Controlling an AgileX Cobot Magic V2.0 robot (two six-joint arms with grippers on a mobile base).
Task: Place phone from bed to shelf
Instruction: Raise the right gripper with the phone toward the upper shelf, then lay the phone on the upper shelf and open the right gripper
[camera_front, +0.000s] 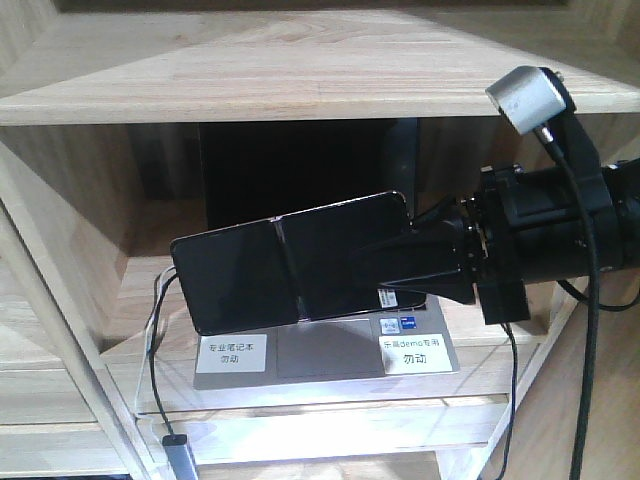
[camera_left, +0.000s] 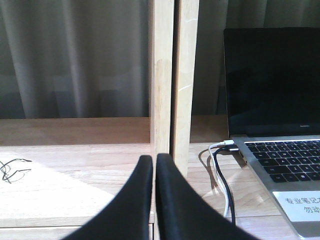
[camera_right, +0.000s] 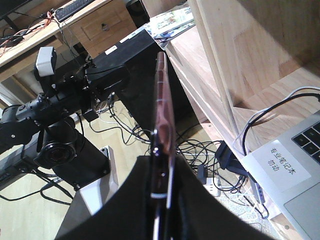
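Note:
The phone, now hanging in front of the shelf, will be let go by my right gripper on the upper shelf board (camera_front: 193, 33), toward the end of the board above the white cable.
The phone (camera_front: 270, 270), glossy black with a middle crease, hangs in the air in front of the shelf (camera_front: 300, 70), over the laptop's front edge. My right gripper (camera_front: 375, 270) reaches in from the right and is shut on the phone's right end. The right wrist view shows the phone (camera_right: 162, 100) edge-on, its pinkish edge pinched in my right gripper (camera_right: 162, 167). My left gripper (camera_left: 154, 160) is shut on nothing and hovers in front of the shelf, facing a wooden upright (camera_left: 170, 75). The bed is out of view.
An open grey laptop (camera_front: 320, 350) with white labels stands in the shelf compartment under the phone, also in the left wrist view as the laptop (camera_left: 280, 100). Black and white cables (camera_left: 222, 175) run from its left side. A dongle (camera_front: 180, 450) hangs over the board's front.

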